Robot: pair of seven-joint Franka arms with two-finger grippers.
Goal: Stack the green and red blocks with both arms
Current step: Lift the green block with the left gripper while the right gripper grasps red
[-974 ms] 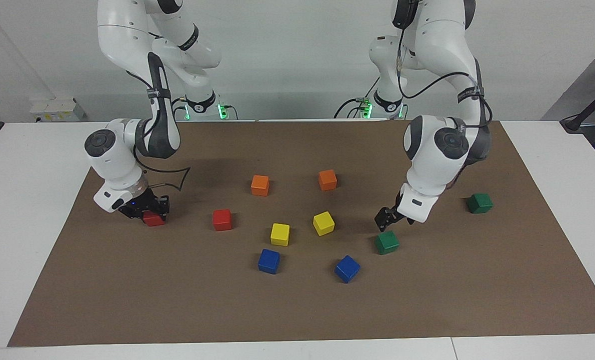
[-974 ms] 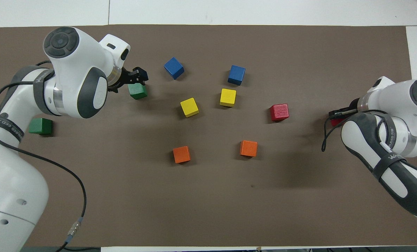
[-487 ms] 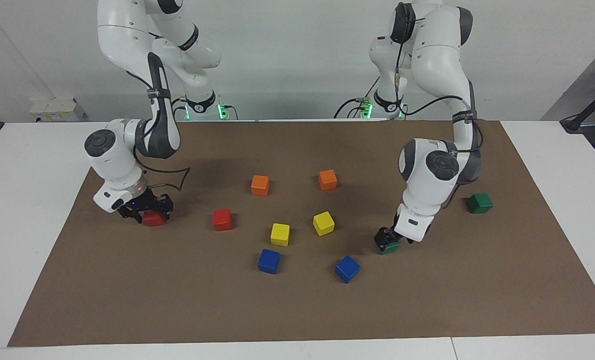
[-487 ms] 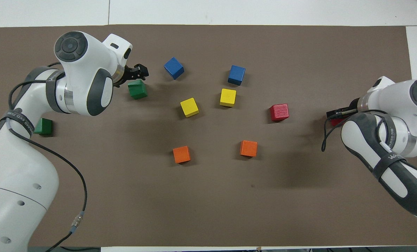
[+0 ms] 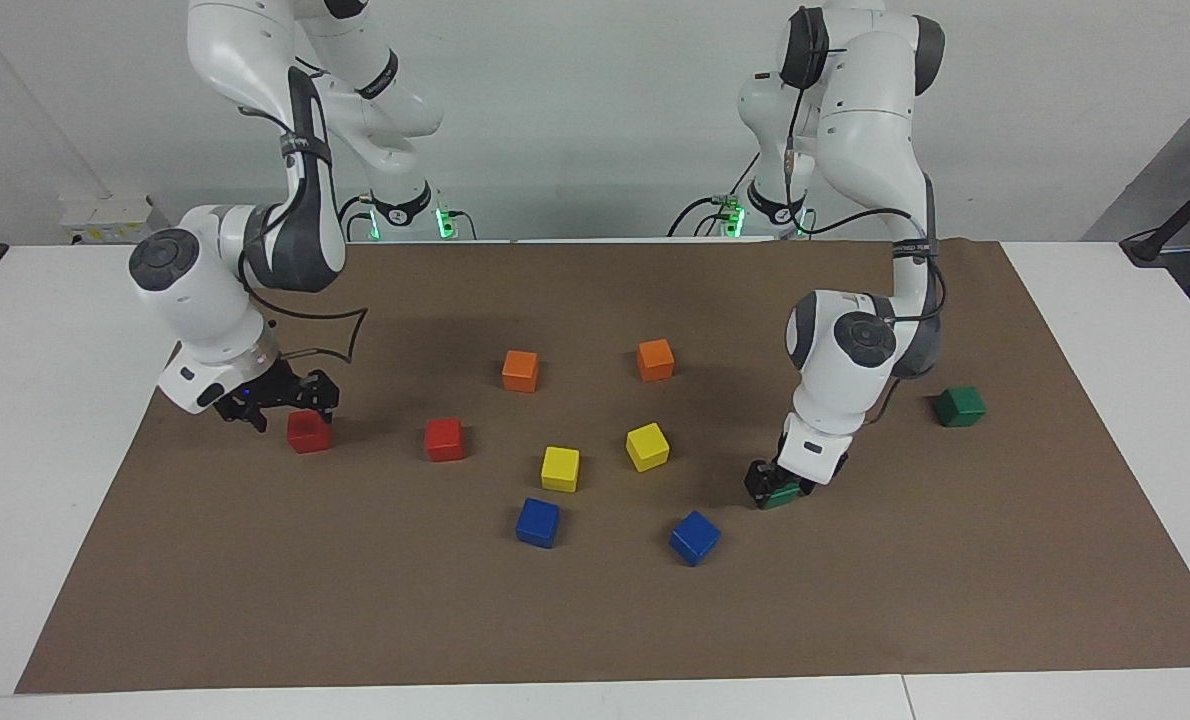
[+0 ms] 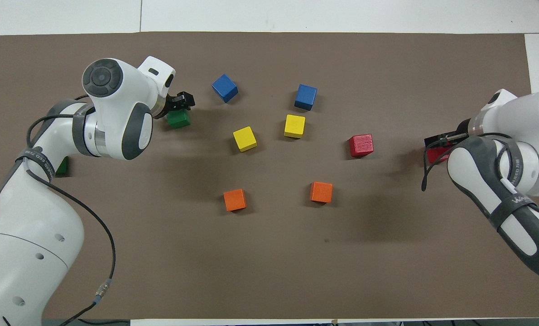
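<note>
The robot's right gripper will next go to the middle red block (image 6: 361,146), the one closer to the yellow blocks, and close on its sides.
My left gripper (image 5: 767,486) is down at a dark green block (image 5: 781,497) on the mat, toward the left arm's end; the block also shows in the overhead view (image 6: 179,119), half under the gripper (image 6: 179,104). A second green block (image 5: 959,406) lies nearer to the robots, mostly hidden by the left arm in the overhead view (image 6: 62,167). My right gripper (image 5: 280,404) hangs just above a red block (image 5: 309,433) at the right arm's end, seen from overhead (image 6: 436,154) under the gripper (image 6: 441,139). Another red block (image 5: 444,439) lies beside it toward the middle.
On the brown mat (image 5: 595,620) lie two orange blocks (image 5: 520,370) (image 5: 655,359) nearer to the robots, two yellow blocks (image 5: 560,468) (image 5: 647,446) in the middle and two blue blocks (image 5: 538,522) (image 5: 694,537) farther out.
My left gripper came down from above the green block to the block itself. My right arm rose and swung outward; its gripper now sits higher over the red block, which barely moved.
</note>
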